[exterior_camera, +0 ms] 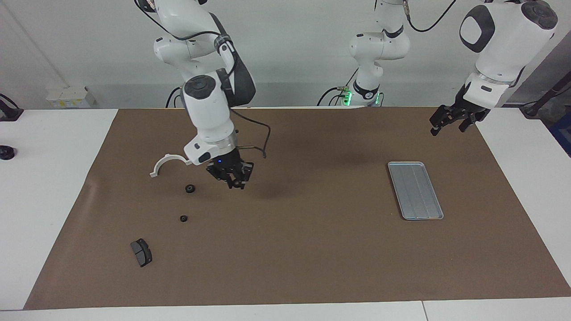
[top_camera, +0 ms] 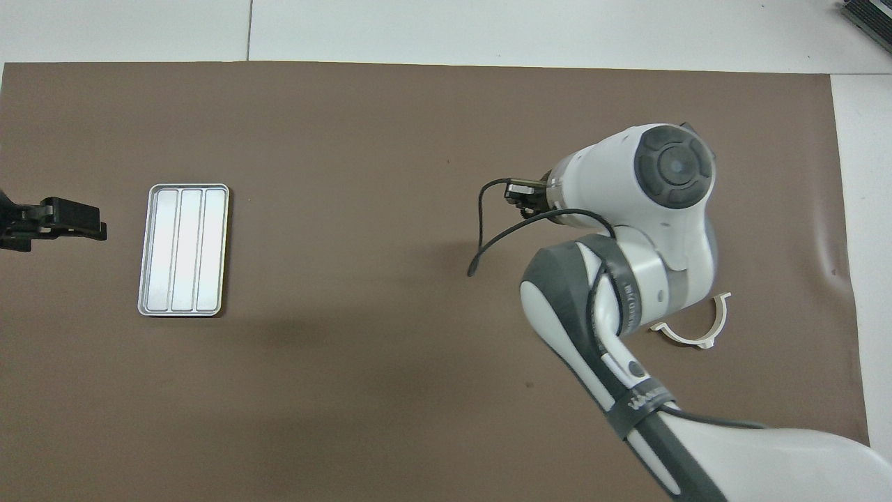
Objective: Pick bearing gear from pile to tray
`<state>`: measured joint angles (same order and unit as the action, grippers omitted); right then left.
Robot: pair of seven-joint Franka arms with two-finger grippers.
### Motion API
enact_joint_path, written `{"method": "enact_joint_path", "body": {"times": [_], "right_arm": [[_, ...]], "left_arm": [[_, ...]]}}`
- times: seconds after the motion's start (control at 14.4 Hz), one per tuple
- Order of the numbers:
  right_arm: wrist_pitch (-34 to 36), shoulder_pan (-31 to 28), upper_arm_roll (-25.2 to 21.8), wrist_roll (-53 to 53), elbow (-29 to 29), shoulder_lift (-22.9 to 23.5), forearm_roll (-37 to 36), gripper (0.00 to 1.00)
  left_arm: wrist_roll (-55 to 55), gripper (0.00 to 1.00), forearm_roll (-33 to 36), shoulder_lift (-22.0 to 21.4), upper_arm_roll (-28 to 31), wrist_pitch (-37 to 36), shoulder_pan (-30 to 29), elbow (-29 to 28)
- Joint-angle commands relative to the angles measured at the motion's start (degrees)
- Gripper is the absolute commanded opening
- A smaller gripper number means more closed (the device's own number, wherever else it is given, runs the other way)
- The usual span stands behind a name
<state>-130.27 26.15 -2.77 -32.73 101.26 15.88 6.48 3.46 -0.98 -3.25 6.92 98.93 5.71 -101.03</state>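
Note:
Next, my right gripper sets the bearing gear down on the mat (top_camera: pixel 394 238) between the tray and the white curved part, closer to the tray.
The pile lies toward the right arm's end of the mat: a white half-ring bracket (exterior_camera: pixel 167 162), a black round gear (exterior_camera: pixel 190 188), a smaller black gear (exterior_camera: pixel 183 218) farther from the robots, and a dark grey curved pad (exterior_camera: pixel 141 252) farthest out. My right gripper (exterior_camera: pixel 235 180) hangs above the mat beside the larger gear, toward the table's middle. The overhead view shows the bracket (top_camera: pixel 697 328); the right arm hides the gears and only part of its own gripper there. The silver ridged tray (exterior_camera: pixel 415 190) (top_camera: pixel 184 249) holds nothing. My left gripper (exterior_camera: pixel 450 124) (top_camera: pixel 70 223) waits open, raised beside the tray.
A brown mat (exterior_camera: pixel 312 249) covers the table, with white table surface past its ends. A small black object (exterior_camera: pixel 6 152) sits on the white surface at the right arm's end. A loose cable (top_camera: pixel 488 230) hangs from the right wrist.

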Motion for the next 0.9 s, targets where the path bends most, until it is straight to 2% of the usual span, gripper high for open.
{"method": "enact_joint_path", "body": {"times": [0.0, 0.14, 0.28, 0.49, 0.63, 0.7, 0.76, 0.83], "right_arm": [[-6.5, 5.1, 0.0, -7.3, -1.1, 3.6, 2.0, 0.0], [-9.6, 7.7, 0.3, -10.5, -1.4, 6.1, 2.4, 0.0], [-12.3, 10.5, 0.3, -13.2, -4.9, 10.5, 2.3, 0.0], [-13.4, 11.4, 0.3, -14.6, -10.7, 17.0, 1.9, 0.0], [-17.6, 12.3, 0.3, -14.5, -10.9, 19.3, 1.9, 0.0], [-20.3, 13.3, 0.3, -14.5, -10.5, 20.2, 2.2, 0.09], [-20.3, 13.5, 0.3, -14.5, -10.1, 20.3, 2.2, 0.27], [-20.1, 13.6, 0.3, -14.6, -10.0, 20.2, 2.2, 0.51]], "left_arm": [[-0.6, 1.0, 1.0, -1.6, -0.4, 2.8, -0.5, -2.2], [-0.4, 1.0, 1.0, -1.5, -0.4, 3.4, -0.5, -2.2], [-0.3, 1.0, 1.0, -1.4, -0.4, 3.6, -0.4, -2.2], [-0.1, 1.0, 1.1, -1.2, -0.4, 3.9, 0.3, -1.9], [0.2, 1.0, 1.1, -1.0, -0.8, 3.9, 0.5, -1.3], [0.6, 1.0, 1.2, -0.9, -1.0, 4.0, 0.8, -1.1], [2.1, 1.0, 1.2, -0.8, -1.0, 4.4, 1.7, -0.8], [4.1, 1.0, 1.2, -0.4, -1.0, 5.0, 2.4, -0.7]]}}
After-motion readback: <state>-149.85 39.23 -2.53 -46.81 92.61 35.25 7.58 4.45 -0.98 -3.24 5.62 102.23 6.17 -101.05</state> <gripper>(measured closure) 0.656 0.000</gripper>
